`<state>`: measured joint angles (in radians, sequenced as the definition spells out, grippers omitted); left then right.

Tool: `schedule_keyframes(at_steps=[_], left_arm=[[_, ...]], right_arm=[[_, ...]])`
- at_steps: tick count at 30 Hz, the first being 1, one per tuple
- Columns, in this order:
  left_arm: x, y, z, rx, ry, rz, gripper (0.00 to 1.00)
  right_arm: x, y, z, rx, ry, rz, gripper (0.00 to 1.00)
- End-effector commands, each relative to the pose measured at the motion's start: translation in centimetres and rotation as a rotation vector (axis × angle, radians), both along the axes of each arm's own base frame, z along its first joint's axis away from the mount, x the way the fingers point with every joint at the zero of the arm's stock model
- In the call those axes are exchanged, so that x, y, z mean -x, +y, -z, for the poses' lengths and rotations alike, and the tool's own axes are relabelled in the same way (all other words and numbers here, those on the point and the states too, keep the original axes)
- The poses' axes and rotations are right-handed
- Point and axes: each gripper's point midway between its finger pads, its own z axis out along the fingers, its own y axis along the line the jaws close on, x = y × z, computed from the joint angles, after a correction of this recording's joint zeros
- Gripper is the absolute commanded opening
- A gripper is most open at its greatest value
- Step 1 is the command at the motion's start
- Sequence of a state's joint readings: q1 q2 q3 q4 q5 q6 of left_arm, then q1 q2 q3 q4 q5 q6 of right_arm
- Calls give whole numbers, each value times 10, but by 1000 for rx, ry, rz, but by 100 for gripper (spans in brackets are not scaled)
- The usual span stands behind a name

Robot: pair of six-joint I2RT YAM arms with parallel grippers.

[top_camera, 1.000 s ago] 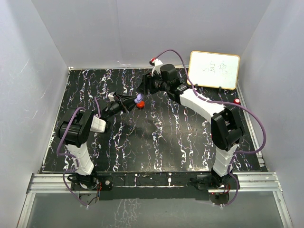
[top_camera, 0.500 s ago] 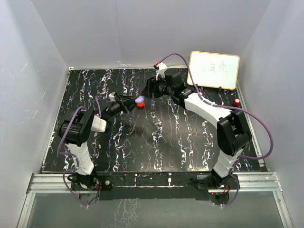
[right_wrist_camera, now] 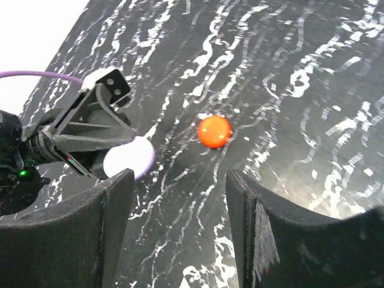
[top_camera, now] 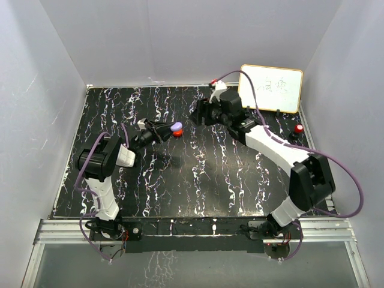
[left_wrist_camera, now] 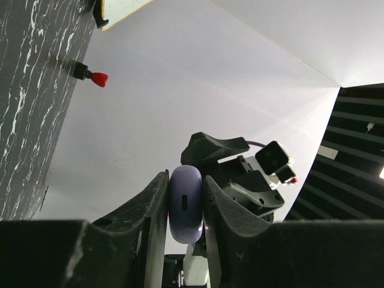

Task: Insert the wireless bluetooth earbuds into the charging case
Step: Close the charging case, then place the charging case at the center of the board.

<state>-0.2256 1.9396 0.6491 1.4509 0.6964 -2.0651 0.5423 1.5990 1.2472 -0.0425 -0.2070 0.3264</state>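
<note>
The robot's left gripper should set the purple case down on the marbled table [top_camera: 186, 145] in front of the red case.
My left gripper [top_camera: 171, 128] is shut on a purple round charging case [top_camera: 176, 127], held edge-on between its fingers [left_wrist_camera: 155, 201] above the table; the case [left_wrist_camera: 185, 204] shows a small slot in its rim. A red round case [top_camera: 177, 134] lies on the black marbled table just beside it, also in the right wrist view [right_wrist_camera: 214, 131]. My right gripper [top_camera: 195, 115] hangs open and empty to the right of both, its pads [right_wrist_camera: 123, 198] wide apart, facing the purple case [right_wrist_camera: 129, 157]. No earbuds show in any view.
A whiteboard [top_camera: 270, 88] leans at the back right corner. A small red-capped object [top_camera: 298, 128] stands near the right wall, also visible as a red cap [left_wrist_camera: 99, 78]. White walls enclose the black marbled table [top_camera: 198, 180].
My right arm has drawn back to the right, away from the left gripper, its jaws a little wider. The left gripper has kept its hold on the purple case.
</note>
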Motion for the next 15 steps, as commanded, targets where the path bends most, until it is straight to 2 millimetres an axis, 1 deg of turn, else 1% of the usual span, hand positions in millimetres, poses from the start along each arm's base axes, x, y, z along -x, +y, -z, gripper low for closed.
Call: schedule_keyframes(at_steps=[1,5,7,10,12,15], left_arm=[[12,3,-48,74,-240,10,0],[11,3,-20,-36,-221,8,0],[12,3,-6,-120,-230,14,0],[12,3,16,-273,-234,29,0],[12,5,25,-391,-236,41,0],[10,8,29,-525,-267,53,0]], right_arm=[[-5,-43,-36,-55,-86,158,61],[11,-60,-27,-28,-81,176,61],[19,-66,-20,-16,-71,182,61],[28,-71,-17,-17,-70,183,62],[33,-72,-15,-16,-67,180,62],[36,-73,-9,-14,-58,175,62]])
